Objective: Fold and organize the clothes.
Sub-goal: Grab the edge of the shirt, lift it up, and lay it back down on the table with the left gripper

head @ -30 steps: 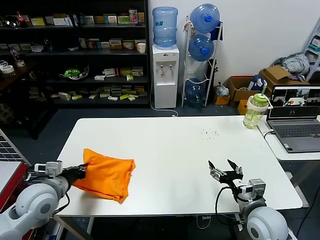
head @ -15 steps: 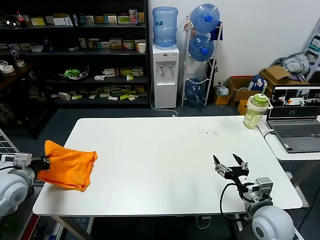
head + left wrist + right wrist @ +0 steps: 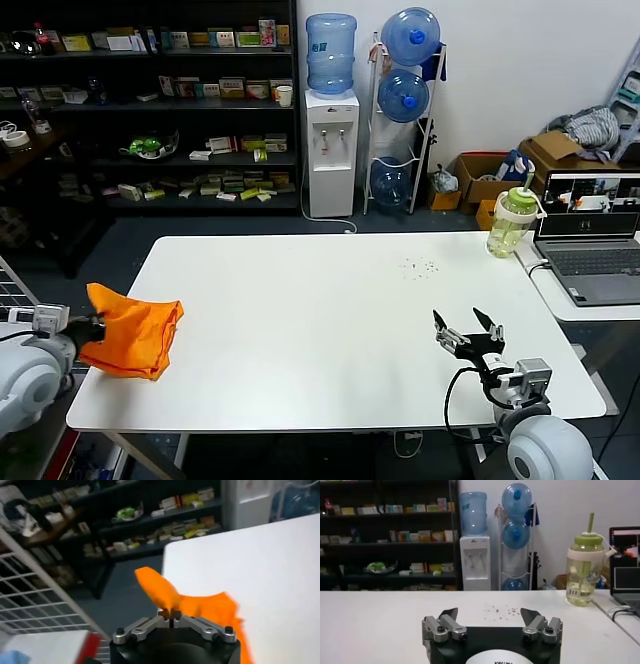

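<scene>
Next, my left gripper lets go of the orange T-shirt on the middle of the white table's front half [image 3: 355, 338], short of the crumbs. The shirt lies bunched at the table's edge now.
The bright orange T-shirt [image 3: 133, 330] lies bunched at the table's left edge, partly hanging past it. No lettering shows. My left gripper [image 3: 88, 327] is shut on the shirt's near corner, just off the table's left edge. In the left wrist view the fingertips [image 3: 171, 614] pinch the orange cloth [image 3: 200, 605]. My right gripper [image 3: 466, 328] is open and empty, low over the table's front right part, far from the shirt. It also shows in the right wrist view [image 3: 490, 616] with jaws wide apart.
The white table [image 3: 330, 330] spans the middle. A green-lidded bottle [image 3: 510, 222] stands at its back right corner, beside a laptop [image 3: 590, 240] on a side table. A wire rack [image 3: 40, 605] stands left of the table. Crumbs [image 3: 418, 266] dot the back of the table.
My left gripper has pulled the shirt leftward from the front-left table area to its left edge. My right gripper has moved slightly toward the back right.
</scene>
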You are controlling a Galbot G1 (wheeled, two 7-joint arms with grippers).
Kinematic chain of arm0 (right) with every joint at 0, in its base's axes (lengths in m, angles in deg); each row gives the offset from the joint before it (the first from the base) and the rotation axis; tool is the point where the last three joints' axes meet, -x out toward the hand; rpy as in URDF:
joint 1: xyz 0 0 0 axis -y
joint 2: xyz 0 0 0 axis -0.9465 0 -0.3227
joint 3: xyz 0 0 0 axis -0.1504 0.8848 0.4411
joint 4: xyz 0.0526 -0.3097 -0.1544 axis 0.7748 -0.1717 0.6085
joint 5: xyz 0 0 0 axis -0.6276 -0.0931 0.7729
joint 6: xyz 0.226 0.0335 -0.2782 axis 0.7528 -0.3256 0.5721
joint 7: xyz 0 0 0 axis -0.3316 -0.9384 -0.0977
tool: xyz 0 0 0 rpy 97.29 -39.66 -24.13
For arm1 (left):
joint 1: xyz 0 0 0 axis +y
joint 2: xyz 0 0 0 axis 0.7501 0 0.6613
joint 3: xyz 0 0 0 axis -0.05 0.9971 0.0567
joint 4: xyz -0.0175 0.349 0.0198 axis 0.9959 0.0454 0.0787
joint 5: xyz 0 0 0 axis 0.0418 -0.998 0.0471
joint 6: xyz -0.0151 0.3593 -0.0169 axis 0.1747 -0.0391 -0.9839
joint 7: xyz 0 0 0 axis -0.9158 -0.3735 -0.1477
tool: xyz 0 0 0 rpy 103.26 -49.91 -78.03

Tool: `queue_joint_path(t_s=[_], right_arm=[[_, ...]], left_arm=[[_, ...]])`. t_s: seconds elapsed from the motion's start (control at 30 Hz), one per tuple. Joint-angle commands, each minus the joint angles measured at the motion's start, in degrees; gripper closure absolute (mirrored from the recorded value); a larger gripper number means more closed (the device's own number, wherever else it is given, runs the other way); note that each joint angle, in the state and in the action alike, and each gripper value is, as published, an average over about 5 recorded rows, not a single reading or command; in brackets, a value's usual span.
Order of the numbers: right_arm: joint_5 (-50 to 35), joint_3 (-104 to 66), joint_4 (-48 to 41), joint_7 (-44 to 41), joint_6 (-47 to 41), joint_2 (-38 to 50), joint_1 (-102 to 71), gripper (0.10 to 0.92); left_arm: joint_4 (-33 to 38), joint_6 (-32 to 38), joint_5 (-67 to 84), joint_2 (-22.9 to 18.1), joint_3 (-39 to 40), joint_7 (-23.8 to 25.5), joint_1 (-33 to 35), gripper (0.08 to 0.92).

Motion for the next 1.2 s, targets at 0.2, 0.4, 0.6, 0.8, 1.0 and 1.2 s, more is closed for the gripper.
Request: queue_joint_path(t_s=[0.2,0.4,0.6,0.8,1.0,1.2], right_arm=[[2.3,-3.5,1.4,2.2,-2.1,-5.3,-5.4,0.203],[2.1,-6.2,2.4,2.8,-2.9,-6.1,-8.0,0.203],[1.7,-6.2,1.7,2.9,-3.1,-5.6,-7.5,0.203],[1.5,-4.2,1.2,3.1,-3.3,-5.4,-5.8,0.203],[1.3,-3.9,0.8,3.0,-3.3,-5.0,-5.4,0.203],[1.2,-3.9,0.6,2.9,-3.3,-4.9,-5.2,0.203]], left_arm=[[4.8,-0.7,23.2,-36.7,42.8,-20.4,-43.3,0.897],[-3.6,-1.4,21.0,-43.3,46.8,-19.4,-47.1,0.897],[-4.9,-1.5,20.4,-44.1,48.4,-19.4,-47.1,0.897],[-6.5,-1.2,19.2,-45.8,49.5,-20.0,-47.1,0.897],[-8.7,-0.7,17.6,-47.8,49.6,-20.2,-47.0,0.897],[-11.4,-0.4,17.1,-52.1,49.9,-20.7,-47.8,0.897]])
